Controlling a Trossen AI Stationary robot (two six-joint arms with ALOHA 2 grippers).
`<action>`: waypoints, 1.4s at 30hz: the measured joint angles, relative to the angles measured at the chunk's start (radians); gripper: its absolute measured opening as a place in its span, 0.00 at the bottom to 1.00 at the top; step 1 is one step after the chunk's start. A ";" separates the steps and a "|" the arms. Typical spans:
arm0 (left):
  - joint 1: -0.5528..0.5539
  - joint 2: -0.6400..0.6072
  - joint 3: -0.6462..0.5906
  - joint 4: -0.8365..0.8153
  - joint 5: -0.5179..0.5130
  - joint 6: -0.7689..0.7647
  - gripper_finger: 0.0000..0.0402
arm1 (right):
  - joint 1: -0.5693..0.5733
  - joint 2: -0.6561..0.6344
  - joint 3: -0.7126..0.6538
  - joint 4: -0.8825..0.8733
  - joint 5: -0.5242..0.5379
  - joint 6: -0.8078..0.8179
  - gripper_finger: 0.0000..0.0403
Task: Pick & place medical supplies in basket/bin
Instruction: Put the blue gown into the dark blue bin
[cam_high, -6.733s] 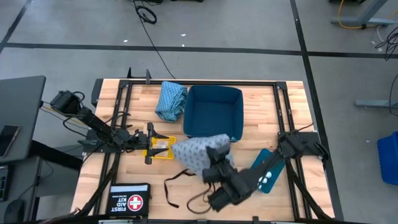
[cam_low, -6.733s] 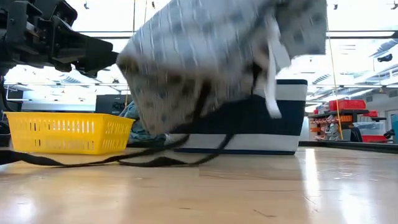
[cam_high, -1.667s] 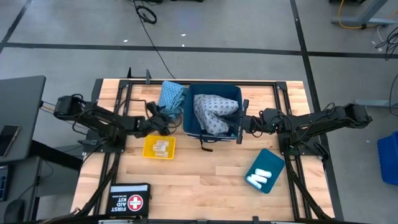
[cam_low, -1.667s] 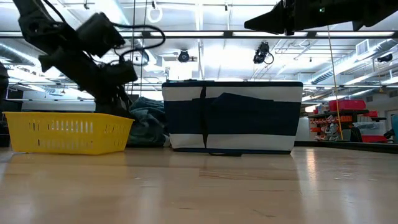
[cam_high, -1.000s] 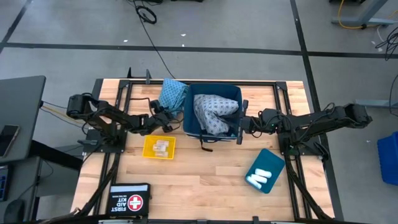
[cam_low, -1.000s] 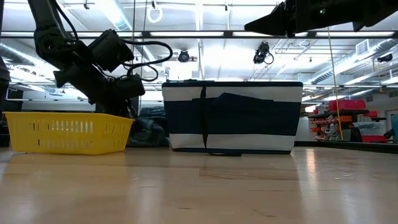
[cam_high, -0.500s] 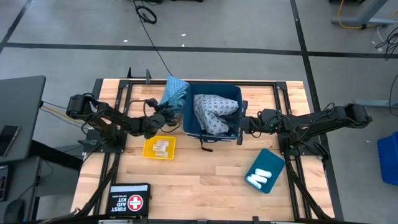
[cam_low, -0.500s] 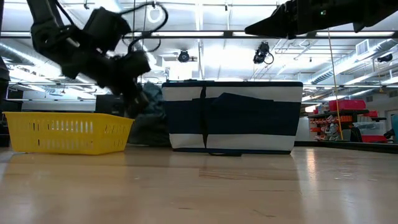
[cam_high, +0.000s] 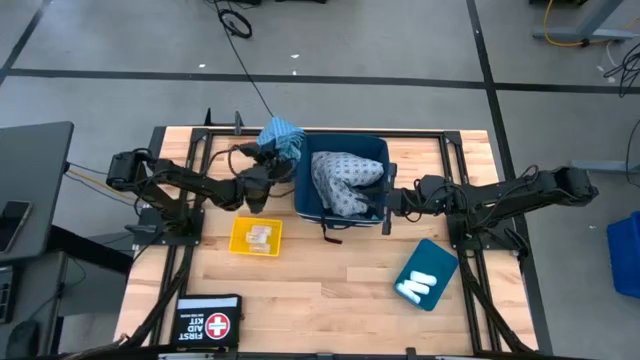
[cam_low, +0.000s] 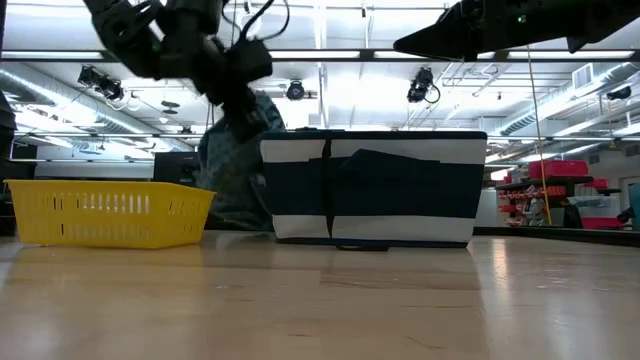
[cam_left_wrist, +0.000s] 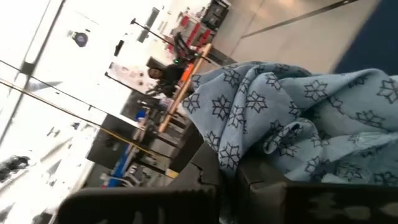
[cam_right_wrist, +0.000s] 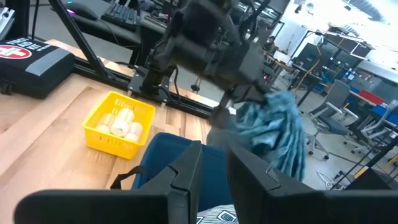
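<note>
I will release the teal-blue garment onto the grey-blue garment (cam_high: 354, 194) inside the dark blue bin with my left gripper.
A teal-blue patterned garment (cam_high: 283, 134) is bunched up at the bin's far left corner, and my left gripper (cam_high: 267, 158) is shut on it. In the low view the garment (cam_low: 233, 165) hangs down behind the yellow basket. The grey-blue garment (cam_high: 343, 181) lies inside the dark blue bin (cam_high: 303, 196), with a strap (cam_high: 330, 233) hanging over the bin's near wall. My right gripper (cam_high: 388, 198) hovers open above the bin's right rim, touching nothing. My left gripper pinches a bunched fold (cam_left_wrist: 249, 158) of the teal-blue garment between its two fingers, several layers thick. The fingers come from the table's left, slanting upward. The garment hangs slack below the fingers; whether its lower end (cam_low: 232, 218) touches the table cannot be told.
A yellow basket (cam_high: 236, 246) holding white rolls stands near the bin's left side. A teal tray (cam_high: 436, 255) with white rolls lies at the near right. A black first aid kit (cam_high: 208, 322) sits at the near left edge. Black frame rails run along the table's sides.
My left gripper has shut on the teal-blue garment and risen, moving toward the bin's far left corner. The garment has been lifted from its flat heap on the table and now hangs bunched from the fingers.
</note>
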 joint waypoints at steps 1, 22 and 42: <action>0.005 0.000 0.015 0.021 -0.001 0.040 0.00 | 0.000 0.000 0.000 0.000 0.000 0.004 0.20; -0.005 0.002 0.349 0.160 0.212 0.375 0.00 | 0.000 0.000 0.000 -0.028 0.020 0.014 0.20; -0.154 0.156 0.385 -0.202 0.320 -0.106 0.00 | 0.001 0.000 0.000 -0.021 0.032 0.005 0.20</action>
